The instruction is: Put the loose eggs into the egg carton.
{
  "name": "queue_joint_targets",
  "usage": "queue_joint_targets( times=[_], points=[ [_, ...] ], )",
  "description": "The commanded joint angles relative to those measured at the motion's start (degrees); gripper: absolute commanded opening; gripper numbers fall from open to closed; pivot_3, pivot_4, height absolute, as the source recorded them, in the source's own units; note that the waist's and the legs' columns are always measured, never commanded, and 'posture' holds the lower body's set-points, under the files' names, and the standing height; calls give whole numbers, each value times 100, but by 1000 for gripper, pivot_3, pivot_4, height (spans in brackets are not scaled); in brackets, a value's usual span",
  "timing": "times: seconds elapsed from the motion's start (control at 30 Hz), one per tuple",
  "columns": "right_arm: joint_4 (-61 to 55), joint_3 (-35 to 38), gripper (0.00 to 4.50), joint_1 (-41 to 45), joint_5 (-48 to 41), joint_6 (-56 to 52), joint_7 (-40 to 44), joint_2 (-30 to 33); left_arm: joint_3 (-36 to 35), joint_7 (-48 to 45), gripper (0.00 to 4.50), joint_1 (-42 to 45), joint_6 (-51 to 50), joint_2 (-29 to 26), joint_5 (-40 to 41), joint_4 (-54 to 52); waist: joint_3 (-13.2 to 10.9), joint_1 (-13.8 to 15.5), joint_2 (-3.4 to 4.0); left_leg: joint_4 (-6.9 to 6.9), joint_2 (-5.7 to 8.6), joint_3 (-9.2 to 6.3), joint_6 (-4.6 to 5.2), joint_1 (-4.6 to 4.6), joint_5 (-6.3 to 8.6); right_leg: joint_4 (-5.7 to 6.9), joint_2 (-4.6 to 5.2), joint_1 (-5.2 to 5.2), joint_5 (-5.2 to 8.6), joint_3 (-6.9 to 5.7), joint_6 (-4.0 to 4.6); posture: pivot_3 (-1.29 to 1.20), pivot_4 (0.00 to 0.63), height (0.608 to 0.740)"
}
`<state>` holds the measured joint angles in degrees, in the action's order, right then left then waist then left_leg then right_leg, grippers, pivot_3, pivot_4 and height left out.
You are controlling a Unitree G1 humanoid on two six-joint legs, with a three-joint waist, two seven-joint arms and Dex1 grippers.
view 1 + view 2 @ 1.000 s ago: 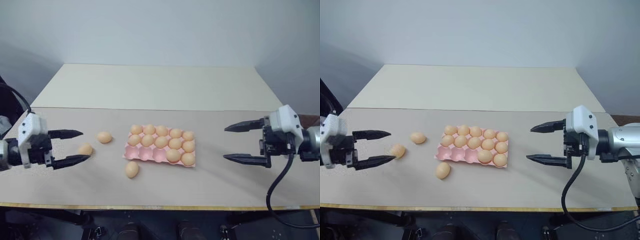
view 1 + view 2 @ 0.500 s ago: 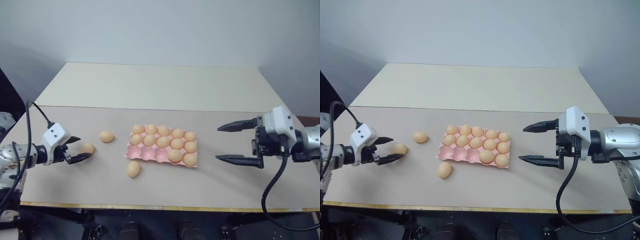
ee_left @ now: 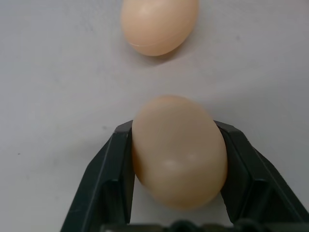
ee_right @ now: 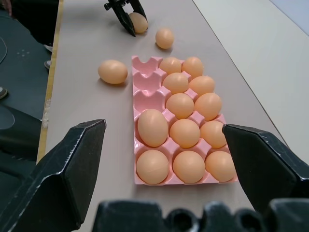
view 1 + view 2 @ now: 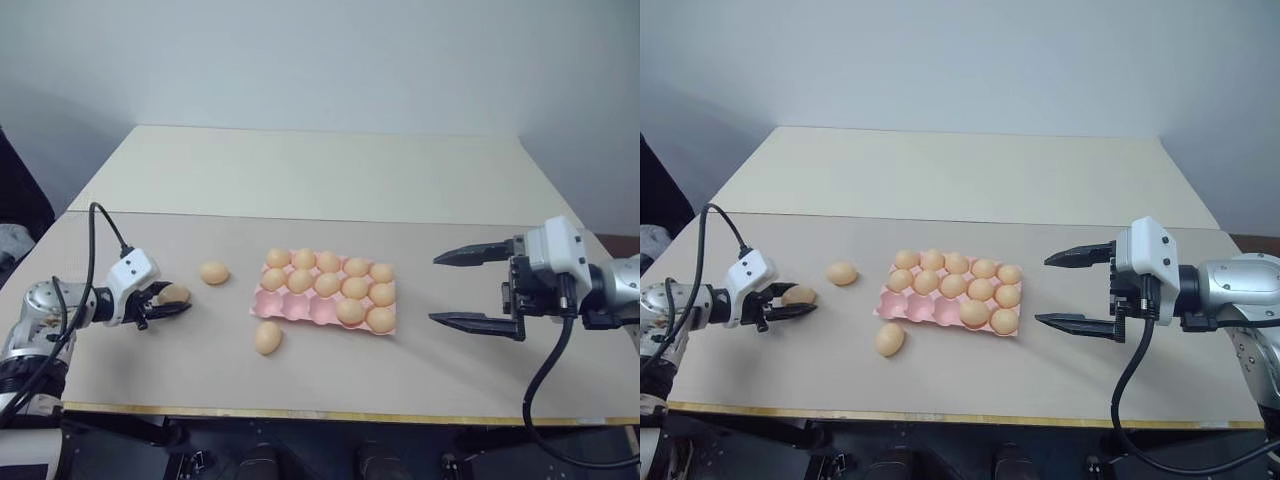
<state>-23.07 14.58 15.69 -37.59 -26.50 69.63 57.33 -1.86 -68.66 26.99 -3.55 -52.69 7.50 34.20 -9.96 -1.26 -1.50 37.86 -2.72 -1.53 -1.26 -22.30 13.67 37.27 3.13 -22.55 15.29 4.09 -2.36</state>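
Note:
Next, the left gripper releases the tan loose egg in the bare cup adjoining the near row's eggs (image 5: 323, 310) in the carton.
At the left of the table my left gripper (image 5: 168, 303) is shut on a tan loose egg (image 3: 178, 150), low at the tabletop. A second loose egg (image 5: 212, 272) lies just beyond it, and a third (image 5: 267, 338) lies in front of the carton's left end. The pink egg carton (image 5: 295, 308) sits mid-table holding several eggs; three cups in its near row, on the left, are bare. My right gripper (image 5: 434, 290) hangs open above the table to the right of the carton, pointing at it, with nothing between its fingers.
The grey tabletop (image 5: 450, 370) runs to a front edge well in front of the third loose egg. A cream table section (image 5: 320, 170) adjoins at the back. A black cable (image 5: 95, 225) loops over my left arm.
My left gripper came down to the tabletop with its jaws around the leftmost egg, then closed on it. The right arm moved a little left, toward the carton, and the other eggs and carton stayed put.

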Motion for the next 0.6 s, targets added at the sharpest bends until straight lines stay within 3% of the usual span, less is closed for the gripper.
queue_joint_targets(
  times=[0.03,0.17,0.27,0.43,0.6],
  points=[
    [-88,187,4500,52,-154,44,-53,-28,-309,-276,2413,-201,-8,-298,267,-447,0,-12,0,0,-1,1,0,-3,0,0,0,-4,0,0,0,0,150,740],
    [-58,107,4500,107,-117,69,-88,-95,-562,-853,2413,-307,-400,-375,993,-1519,0,30,-1,0,0,0,0,-8,0,0,1,-5,0,-1,0,0,150,740],
    [-62,54,4500,170,-109,58,-115,-139,-530,-916,2413,-80,-848,-134,1471,-2361,0,94,0,1,0,-3,0,-8,0,-1,2,-1,0,-4,-1,0,150,740],
    [-62,-8,4500,251,-85,55,-149,-183,74,-735,2413,550,-1115,736,1611,-3034,0,119,-1,3,4,-3,0,-6,0,-7,2,7,0,-4,-3,0,150,740],
    [-123,-20,4500,276,-79,40,-213,-208,773,-545,2413,1105,-1014,1762,1323,-2839,0,69,-1,5,8,-6,0,-9,0,-8,2,6,-1,-2,-4,0,150,740]
  ],
)
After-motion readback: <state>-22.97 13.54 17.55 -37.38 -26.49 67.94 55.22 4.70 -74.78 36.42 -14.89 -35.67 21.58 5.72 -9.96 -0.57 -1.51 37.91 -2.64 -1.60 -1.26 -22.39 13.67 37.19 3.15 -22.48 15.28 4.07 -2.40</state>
